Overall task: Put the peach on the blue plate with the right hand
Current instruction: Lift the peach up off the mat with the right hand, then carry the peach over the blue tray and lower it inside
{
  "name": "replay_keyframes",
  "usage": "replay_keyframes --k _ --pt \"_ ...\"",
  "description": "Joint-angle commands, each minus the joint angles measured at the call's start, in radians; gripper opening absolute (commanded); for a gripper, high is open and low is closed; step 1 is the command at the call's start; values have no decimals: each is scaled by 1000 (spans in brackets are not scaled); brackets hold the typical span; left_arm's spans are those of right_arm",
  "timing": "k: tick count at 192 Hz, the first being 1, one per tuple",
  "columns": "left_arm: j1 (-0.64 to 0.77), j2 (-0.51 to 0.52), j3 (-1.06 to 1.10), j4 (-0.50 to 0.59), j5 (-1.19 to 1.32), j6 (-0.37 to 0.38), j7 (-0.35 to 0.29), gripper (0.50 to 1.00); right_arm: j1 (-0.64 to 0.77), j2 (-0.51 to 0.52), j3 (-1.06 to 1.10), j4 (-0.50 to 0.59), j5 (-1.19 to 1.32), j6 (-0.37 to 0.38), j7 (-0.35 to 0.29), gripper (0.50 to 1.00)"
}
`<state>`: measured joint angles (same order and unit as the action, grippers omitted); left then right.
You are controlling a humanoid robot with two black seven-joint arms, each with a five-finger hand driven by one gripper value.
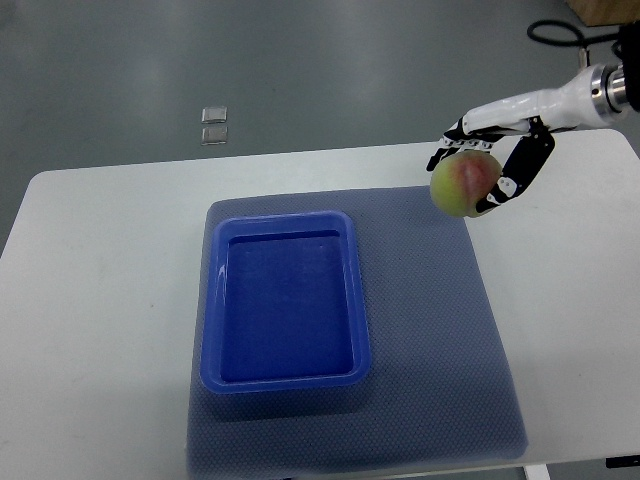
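The peach, now hanging above the mat's far corner, will be let go by my right gripper in the far half of the blue plate (280, 268), midway between its sides.
A yellow-green peach (460, 183) with a red blush hangs above the mat's far right corner, and my right hand (487, 165) is shut on it, fingers curled over its top and right side. The white arm comes in from the upper right edge. The blue plate (212, 300), a deep rectangular tray, lies on the mat to the left of the peach with nothing in it. My left hand does not show.
A grey-blue mat (440, 340) covers the middle of the white table (100, 300) under the tray. Two small clear objects (214, 127) lie on the floor beyond the table's far edge. A black cable (555, 35) loops at the top right.
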<state>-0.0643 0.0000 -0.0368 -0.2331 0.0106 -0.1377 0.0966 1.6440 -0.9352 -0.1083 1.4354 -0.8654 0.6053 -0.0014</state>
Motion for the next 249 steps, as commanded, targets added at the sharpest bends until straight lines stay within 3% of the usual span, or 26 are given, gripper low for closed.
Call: replay_keyframes --k 1,48,49,89,129,140,150,151,162,171,174,249 --pt "0 0 2 -6 0 -2 0 1000 48 -40 7 -1 6 6 -5 500" --pt "0 0 3 -12 2 -10 0 1000 48 9 7 -13 8 6 -12 500" --pt "0 0 3 -12 2 -10 0 1000 43 77 6 -38 8 6 -12 500" --pt "0 0 3 -8 2 -10 0 1000 -22 361 -2 -205 11 -134 -12 500" --pt "0 0 2 -5 0 -10 0 1000 -133 682 -2 -420 -3 -183 -11 500" --pt "0 0 2 -2 0 -10 0 1000 -161 752 -2 -466 -6 -188 -11 500" --pt "0 0 2 -2 0 -10 0 1000 -161 753 -2 -466 -6 -188 -11 500" --pt "0 0 0 0 0 -10 0 1000 -191 812 -2 -502 -7 -200 -11 500" --pt "0 0 0 0 0 -8 0 1000 -225 884 -5 -544 -10 -222 -11 500" --pt "0 0 0 0 0 -8 0 1000 -225 885 -5 -544 -11 -222 -11 500" --pt "0 0 0 0 0 -10 0 1000 -245 934 -4 -582 -12 -226 -11 500" --pt "0 0 -2 0 0 -8 0 1000 -363 935 -2 -644 -69 -242 -11 500"
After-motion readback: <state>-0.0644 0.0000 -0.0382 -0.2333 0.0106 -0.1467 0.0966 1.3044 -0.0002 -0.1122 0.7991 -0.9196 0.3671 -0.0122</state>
